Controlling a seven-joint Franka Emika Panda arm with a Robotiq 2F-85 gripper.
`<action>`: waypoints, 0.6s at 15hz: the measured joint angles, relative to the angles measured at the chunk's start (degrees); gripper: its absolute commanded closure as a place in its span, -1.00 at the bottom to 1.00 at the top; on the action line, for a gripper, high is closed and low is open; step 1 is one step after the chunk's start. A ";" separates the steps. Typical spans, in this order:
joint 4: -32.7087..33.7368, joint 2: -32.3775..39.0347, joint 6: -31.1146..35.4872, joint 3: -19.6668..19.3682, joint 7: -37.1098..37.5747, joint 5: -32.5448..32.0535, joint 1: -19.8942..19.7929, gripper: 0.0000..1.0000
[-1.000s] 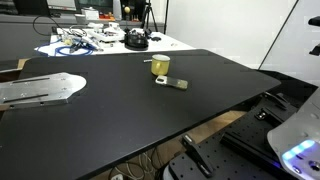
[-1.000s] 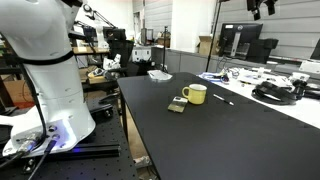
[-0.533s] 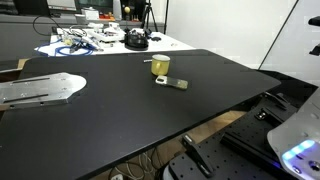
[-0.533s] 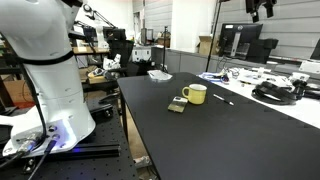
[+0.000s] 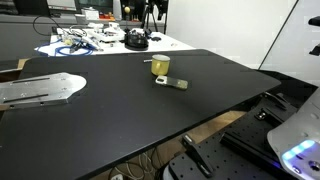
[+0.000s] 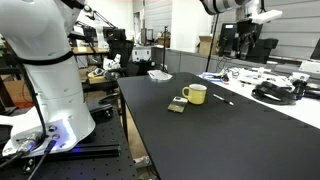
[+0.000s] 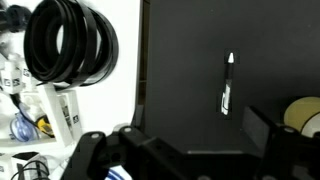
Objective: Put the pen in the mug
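Observation:
Next, I move my gripper to the pen's white part (image 5: pixel 148 61) (image 7: pixel 226 98) beside the yellow-olive mug and close it there, leaving the black part of the pen free.
The yellow-olive mug (image 5: pixel 160 66) stands near the middle of the black table (image 5: pixel 120 120). It also shows in the other exterior view (image 6: pixel 196 94) and at the right edge of the wrist view (image 7: pixel 302 115). The pen (image 7: pixel 228 85), thin and black and white, lies flat on the table just beside the mug; it shows as a thin line in an exterior view (image 6: pixel 222 99). My gripper (image 7: pixel 200 140) hangs high above them, open and empty. The pen lies ahead of its fingers. In an exterior view the gripper (image 6: pixel 258 14) is at the top edge.
A small tan and dark block (image 6: pixel 177 105) lies on the table next to the mug. A black cable coil (image 7: pixel 70 45) and clutter sit on the white table beyond. A grey metal plate (image 5: pixel 40 90) lies at one end of the black table.
In an exterior view the arm's white link has come into the top of the frame and the gripper has shifted. The mug, pen and block have not moved.

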 measured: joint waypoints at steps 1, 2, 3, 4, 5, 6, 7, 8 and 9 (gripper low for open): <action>-1.24 0.96 1.26 0.18 -1.10 0.94 -0.40 -1.00; -2.11 2.07 1.91 0.31 -2.29 1.90 -0.78 -1.00; -2.49 3.23 2.13 0.41 -3.28 2.56 -1.12 -1.00; -2.58 4.39 2.15 0.44 -4.25 3.09 -1.42 -1.00; -2.56 5.57 2.09 0.46 -5.02 3.40 -1.70 -1.00; -2.40 6.69 1.81 0.46 -5.72 3.87 -1.92 -1.00; -2.00 7.83 1.25 0.46 -6.31 4.06 -2.10 -1.00; -1.40 8.94 0.48 0.46 -6.69 4.10 -2.21 -1.00; -0.49 10.12 -0.47 0.47 -7.12 4.14 -2.26 -1.00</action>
